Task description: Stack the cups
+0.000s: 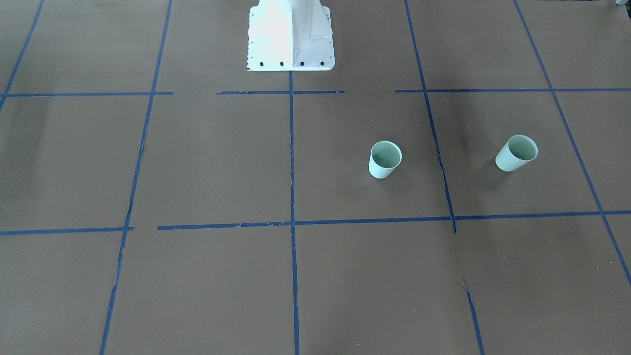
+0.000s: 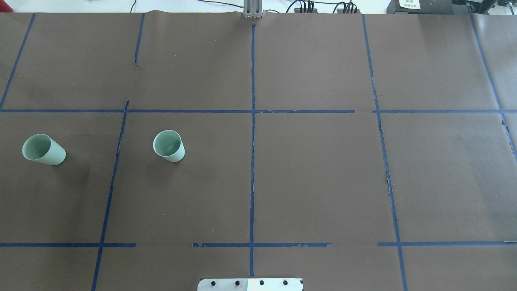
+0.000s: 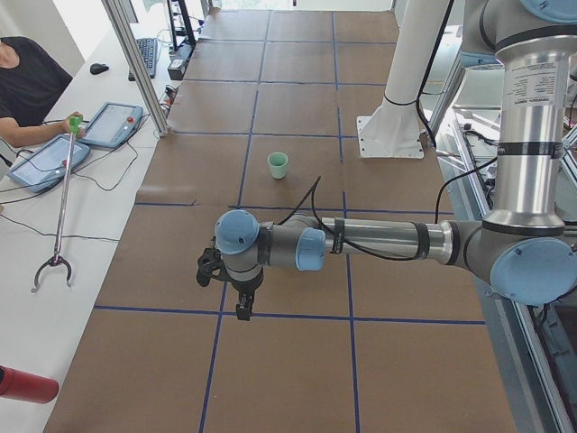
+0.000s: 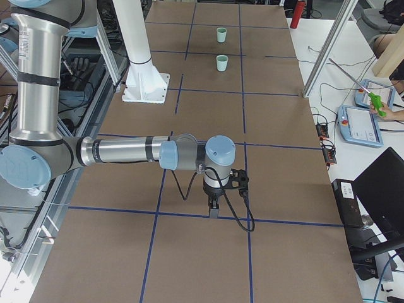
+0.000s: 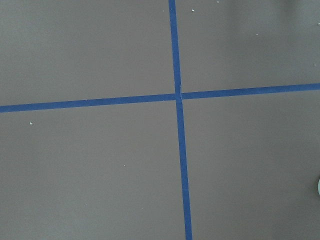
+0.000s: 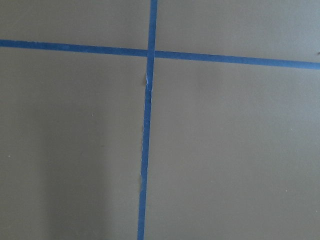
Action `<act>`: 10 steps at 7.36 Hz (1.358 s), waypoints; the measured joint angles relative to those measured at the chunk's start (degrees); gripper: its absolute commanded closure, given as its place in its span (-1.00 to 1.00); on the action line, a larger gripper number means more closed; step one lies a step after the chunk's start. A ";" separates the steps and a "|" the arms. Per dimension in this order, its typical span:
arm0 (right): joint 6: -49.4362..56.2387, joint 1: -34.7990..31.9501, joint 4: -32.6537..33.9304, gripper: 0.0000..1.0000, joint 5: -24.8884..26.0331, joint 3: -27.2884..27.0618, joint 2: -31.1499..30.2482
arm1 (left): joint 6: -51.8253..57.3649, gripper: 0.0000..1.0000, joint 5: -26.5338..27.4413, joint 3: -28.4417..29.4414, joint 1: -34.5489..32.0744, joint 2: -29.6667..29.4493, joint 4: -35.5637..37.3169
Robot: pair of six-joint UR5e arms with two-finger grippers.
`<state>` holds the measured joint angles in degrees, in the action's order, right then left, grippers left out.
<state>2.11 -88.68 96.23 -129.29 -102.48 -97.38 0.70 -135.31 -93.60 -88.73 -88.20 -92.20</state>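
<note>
Next, I move my left gripper to the cup farther from my base plate and grab its rim's side (image 1: 537, 151) facing away from the other cup.
Two pale mint-green cups stand upright and apart on the brown table, both on my left half. One cup (image 1: 385, 159) (image 2: 169, 145) is nearer the middle; the other cup (image 1: 516, 153) (image 2: 43, 149) is about midway between the middle and the table's left end. Both show far off in the exterior right view (image 4: 222, 62) (image 4: 221, 35); only one shows in the exterior left view (image 3: 278, 164). My left gripper (image 3: 243, 311) and right gripper (image 4: 213, 211) point down above the table, away from the cups. I cannot tell whether either is open or shut. The wrist views show table and tape, and the left one also a sliver of a cup.
Blue tape lines (image 2: 252, 121) divide the brown table into squares. My white base plate (image 1: 291, 39) sits at the table's robot side. Beside the table an operator (image 3: 27, 86) holds a grabber stick (image 3: 59, 207) near tablets (image 3: 113, 124). A red cylinder (image 3: 22, 383) lies there too.
</note>
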 measured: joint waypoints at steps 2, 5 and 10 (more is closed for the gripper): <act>0.00 0.00 0.00 -1.00 0.00 0.00 0.00 | 0.00 -1.00 0.00 -0.44 -0.06 -0.01 0.00; 0.00 0.00 -0.07 -1.00 0.00 0.00 0.00 | -0.15 -1.00 0.42 -5.17 0.18 -0.60 0.05; 0.00 0.00 0.00 -1.00 0.00 0.00 0.00 | -20.05 -1.00 0.48 -11.17 10.63 -1.02 -2.64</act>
<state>2.11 -88.68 96.23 -129.29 -102.48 -97.38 -19.35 -134.83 -104.77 -78.10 -89.23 -94.84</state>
